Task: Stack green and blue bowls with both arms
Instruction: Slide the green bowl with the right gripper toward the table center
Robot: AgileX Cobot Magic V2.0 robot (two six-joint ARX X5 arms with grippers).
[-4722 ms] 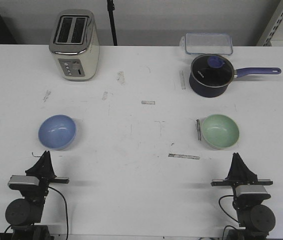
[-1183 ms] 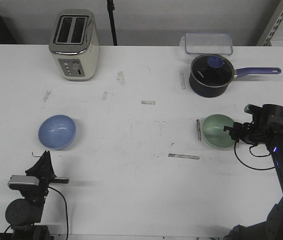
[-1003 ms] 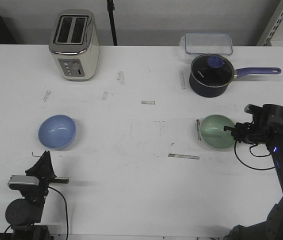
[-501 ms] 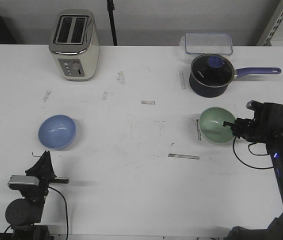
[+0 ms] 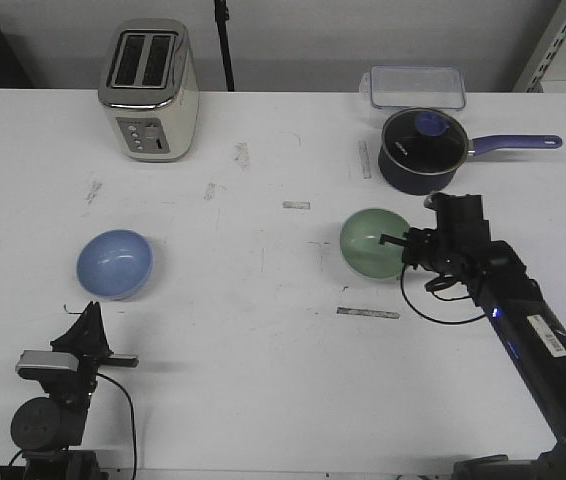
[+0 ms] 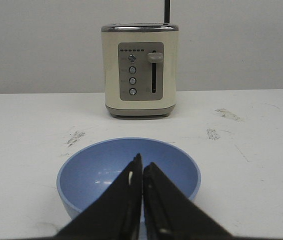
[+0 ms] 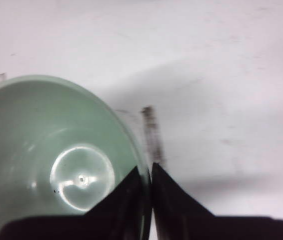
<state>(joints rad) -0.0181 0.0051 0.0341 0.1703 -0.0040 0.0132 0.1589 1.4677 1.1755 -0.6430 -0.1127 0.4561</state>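
The green bowl will go down from my right gripper onto the table [image 5: 296, 258], just in front of the middle bit of tape, where I will set it.
The pale green bowl [image 5: 373, 243] hangs tilted above the table right of centre, with my right gripper [image 5: 403, 252] shut on its rim. In the right wrist view one finger is inside the green bowl [image 7: 56, 165] and the other outside, at my right gripper [image 7: 146, 172]. The blue bowl [image 5: 114, 264] rests on the table at the left. My left gripper [image 5: 90, 318] stays low at the front, just short of it. In the left wrist view my left gripper [image 6: 142, 162] is shut and empty, its tips in front of the blue bowl [image 6: 96, 170].
A cream toaster [image 5: 149, 90] stands at the back left. A navy saucepan [image 5: 421, 150] with a purple handle sits at the back right, a clear lidded box [image 5: 416, 86] behind it. Bits of tape [image 5: 367, 313] lie on the table.
My right arm reached out, closed on the green bowl's rim and lifted it, then carried it left towards the table's middle. The left arm and blue bowl have not moved.
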